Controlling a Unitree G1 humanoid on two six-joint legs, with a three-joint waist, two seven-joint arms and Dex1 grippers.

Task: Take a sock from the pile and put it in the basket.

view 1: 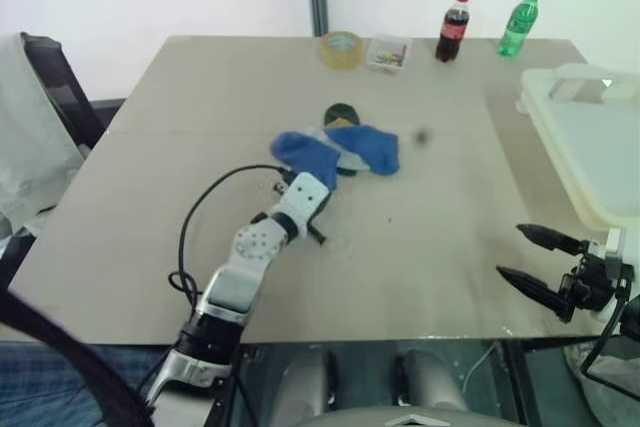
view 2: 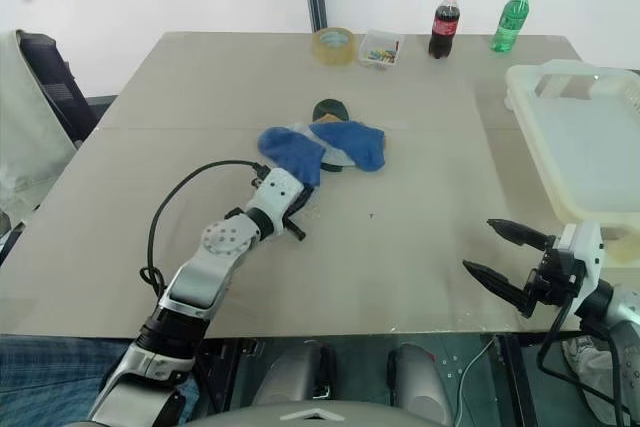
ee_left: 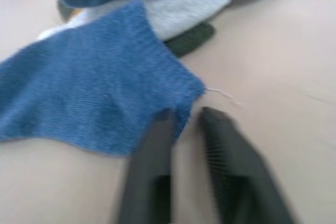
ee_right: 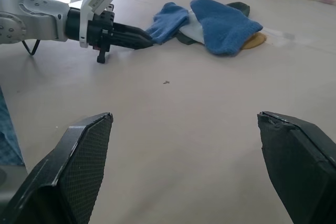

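Note:
Next, my left gripper releases the blue sock on the bare table (ee_left: 278,95) just in front of the other blue sock.
The pile (view 1: 340,150) of socks lies in the middle of the table: two royal blue ones on top, with light grey, mustard and dark green showing beneath. My left gripper (ee_right: 148,39) is shut on the near corner of the left blue sock (ee_left: 89,82), low over the table; its dark fingers (ee_left: 152,156) pinch the sock's edge. The cream-white basket (view 1: 560,79) stands at the table's right side. My right gripper (view 1: 510,251) is open and holds nothing, hovering at the near right edge of the table in front of the basket.
Along the far edge stand a tape roll (view 1: 342,49), a small clear box of coloured bits (view 1: 388,52), a cola bottle (view 1: 453,25) and a green bottle (view 1: 519,22). A chair draped with cloth (view 1: 35,127) is at the left. A black cable (view 1: 190,227) loops beside my left arm.

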